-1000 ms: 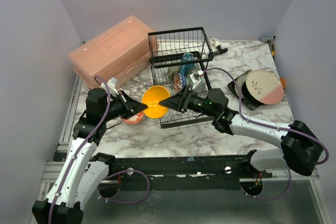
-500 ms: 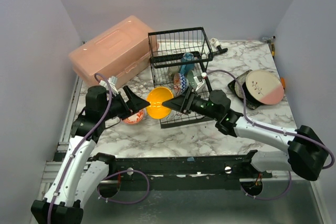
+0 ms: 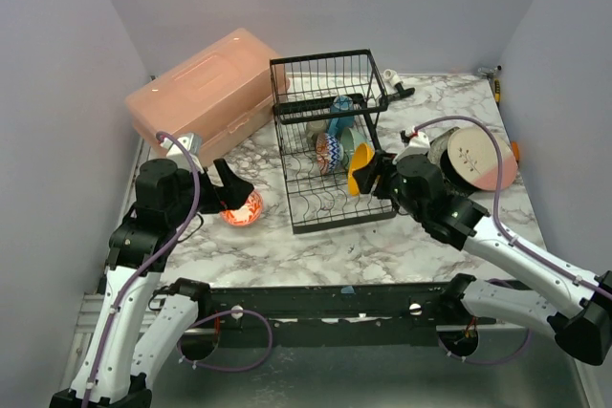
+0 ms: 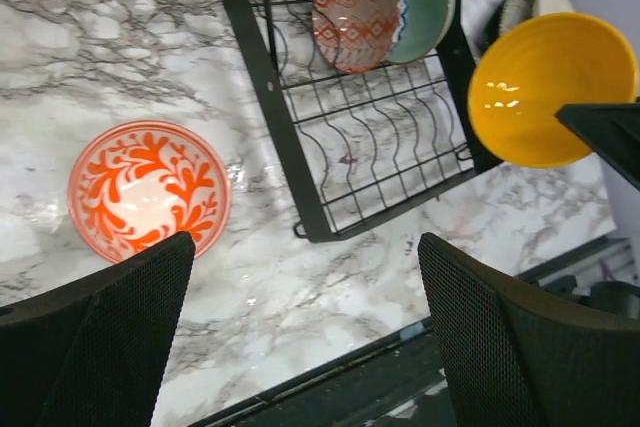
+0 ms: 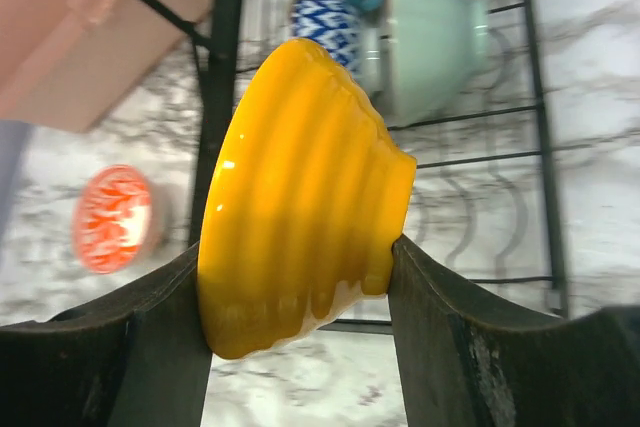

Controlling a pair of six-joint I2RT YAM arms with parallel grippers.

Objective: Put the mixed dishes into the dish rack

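Next, my right gripper sets the yellow bowl down in the rack slots (image 3: pixel 339 199), between the bowl with the blue pattern and the near edge of the rack.
My right gripper (image 3: pixel 366 177) is shut on a yellow bowl (image 3: pixel 356 167), held on edge above the right side of the black wire dish rack (image 3: pixel 330 200). In the right wrist view the yellow bowl (image 5: pixel 300 197) is pinched between both fingers of the gripper (image 5: pixel 292 259). A blue-patterned bowl (image 5: pixel 325 27) and a mint green bowl (image 5: pixel 430 37) stand in the rack slots behind it. My left gripper (image 3: pixel 234 193) hangs open just above and left of a red-patterned bowl (image 3: pixel 242 208) on the table. In the left wrist view that bowl (image 4: pixel 148 190) lies beyond the left finger (image 4: pixel 100 337), with nothing between the jaws.
A salmon-pink plastic box (image 3: pixel 206 93) lies at the back left, close to the rack's tall basket end (image 3: pixel 325 78). A pink-cream plate (image 3: pixel 478 158) rests on a dark plate (image 3: pixel 442 174) at the right. The table's near edge rail (image 4: pixel 330 387) runs below my left gripper.
The left gripper let go of the yellow bowl, opened wide and drew back left over the red-patterned bowl. The right gripper carried the yellow bowl right, across the rack.
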